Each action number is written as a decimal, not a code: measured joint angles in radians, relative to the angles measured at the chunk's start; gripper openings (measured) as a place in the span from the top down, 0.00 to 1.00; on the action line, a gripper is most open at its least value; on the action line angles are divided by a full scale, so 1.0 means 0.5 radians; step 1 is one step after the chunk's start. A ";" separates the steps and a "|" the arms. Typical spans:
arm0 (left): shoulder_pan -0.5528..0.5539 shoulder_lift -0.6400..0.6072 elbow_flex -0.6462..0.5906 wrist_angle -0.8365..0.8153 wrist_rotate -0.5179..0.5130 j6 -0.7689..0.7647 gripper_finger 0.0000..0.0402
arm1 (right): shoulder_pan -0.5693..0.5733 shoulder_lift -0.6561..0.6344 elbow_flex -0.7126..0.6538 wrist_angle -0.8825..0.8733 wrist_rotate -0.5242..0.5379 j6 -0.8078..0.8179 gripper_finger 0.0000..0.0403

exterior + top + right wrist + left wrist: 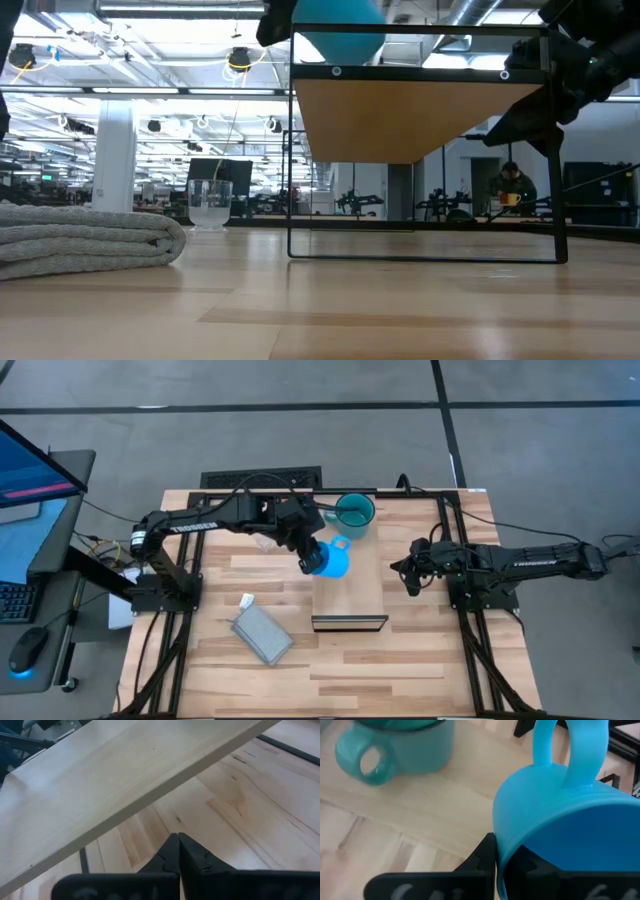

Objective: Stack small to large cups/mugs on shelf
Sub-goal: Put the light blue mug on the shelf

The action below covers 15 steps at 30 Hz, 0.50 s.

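Observation:
My left gripper should set the bright blue mug free on the pale wood shelf, at a spot that is just nearer than the teal mug (pixel 342 571).
My left gripper (pixel 308 556) is shut on the bright blue mug (pixel 331 560) over the left edge of the pale wood shelf (pixel 350 595). The mug shows at the top of the low view (pixel 340 25), just above the shelf top (pixel 420 105). The teal mug (pixel 355 512) stands upright on the shelf's far end, with its handle (pixel 367 765) showing in the left wrist view. The clear glass cup (pixel 210 205) stands on the tabletop left of the shelf. My right gripper (pixel 408 575) is shut and empty, right of the shelf. My left gripper (pixel 502 857) holds the blue mug by its rim wall (pixel 499 837), about a quarter turn round from the handle (pixel 570 750). One finger (pixel 482 857) is outside and one (pixel 522 862) is inside. The fingers come from the table's left, slanting down. The mug is tipped, mouth toward the arm; whether it touches the shelf I cannot tell.
A flat grey folded cloth (pixel 262 633) lies on the tabletop at the near left and shows as a grey roll in the low view (pixel 85 240). The shelf stands on a thin dark frame (pixel 425 255) with open room beneath. A person (pixel 512 190) sits far behind the table.

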 joint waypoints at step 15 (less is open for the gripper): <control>0.083 0.121 0.064 -0.128 0.049 0.313 1.00 | 0.000 -0.004 0.000 0.002 -0.015 0.000 0.96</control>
